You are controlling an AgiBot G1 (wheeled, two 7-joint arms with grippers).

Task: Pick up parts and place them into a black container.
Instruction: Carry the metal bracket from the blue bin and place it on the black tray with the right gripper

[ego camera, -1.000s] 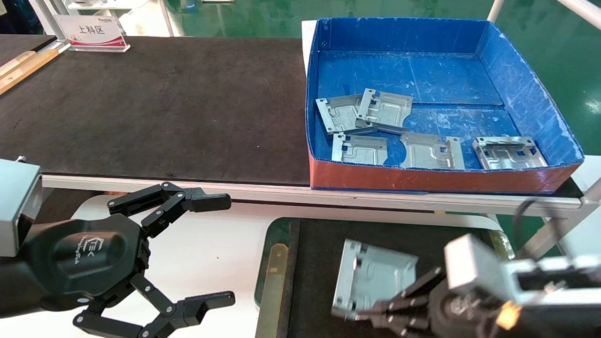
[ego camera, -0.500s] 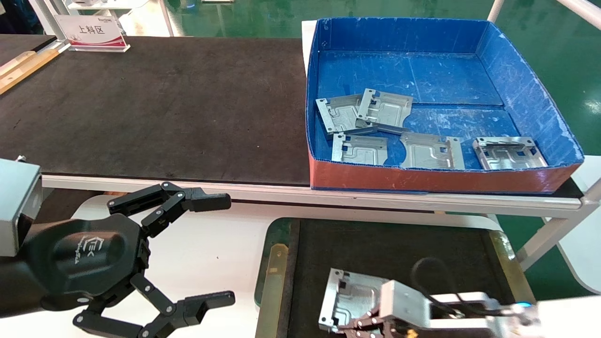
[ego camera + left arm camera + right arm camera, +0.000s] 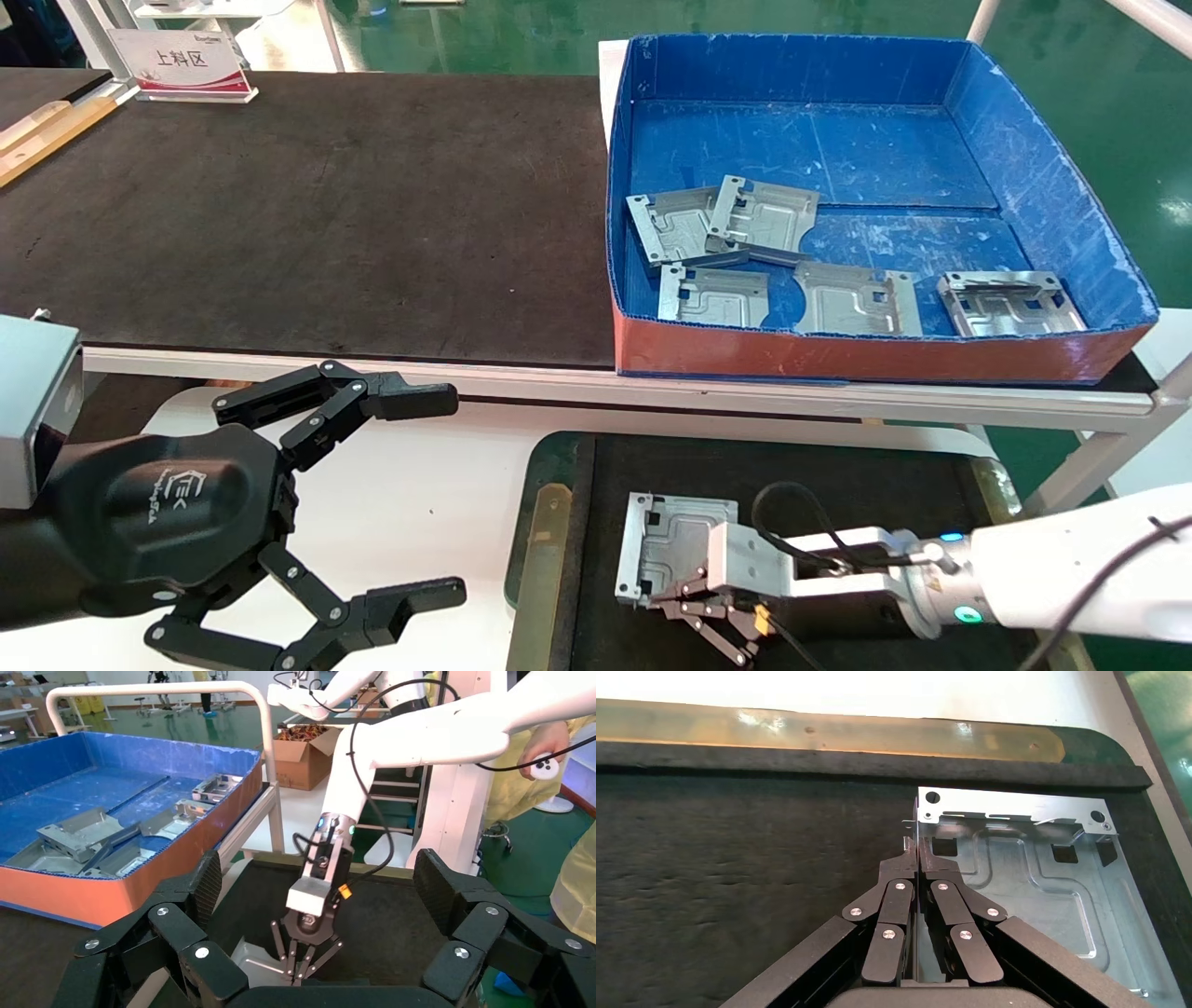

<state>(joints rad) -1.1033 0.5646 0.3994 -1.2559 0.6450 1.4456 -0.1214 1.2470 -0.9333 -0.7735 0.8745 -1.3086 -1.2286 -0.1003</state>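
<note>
My right gripper is holding the silver-grey part, still above the container's felt bottom. It will let go of it in the black container's far corner (image 3: 638, 519) (image 3: 1053, 876), against the felt edge beside the brass piece.
My right gripper (image 3: 663, 602) is shut on the near edge of a silver-grey stamped part (image 3: 672, 542). The part is held about flat above the felt floor of the black container (image 3: 838, 480), close to its left brass strip (image 3: 544, 550). In the right wrist view the fingertips (image 3: 918, 855) pinch the part's (image 3: 1039, 881) bent edge. The left wrist view shows that gripper (image 3: 295, 973) and part (image 3: 251, 962) from the side. Several more parts (image 3: 715, 294) lie in the blue box (image 3: 866, 121). My left gripper (image 3: 452, 496) is open and empty, parked at lower left.
The blue box with the red front (image 3: 866, 354) stands on the black tabletop mat (image 3: 326, 214) behind a white rail. A sign (image 3: 182, 63) is at the far left. A white surface (image 3: 419, 485) lies left of the container.
My right gripper has moved left and down with the part, from above the container's middle to its left side. The part has gone from tilted to about flat. The left arm is still.
</note>
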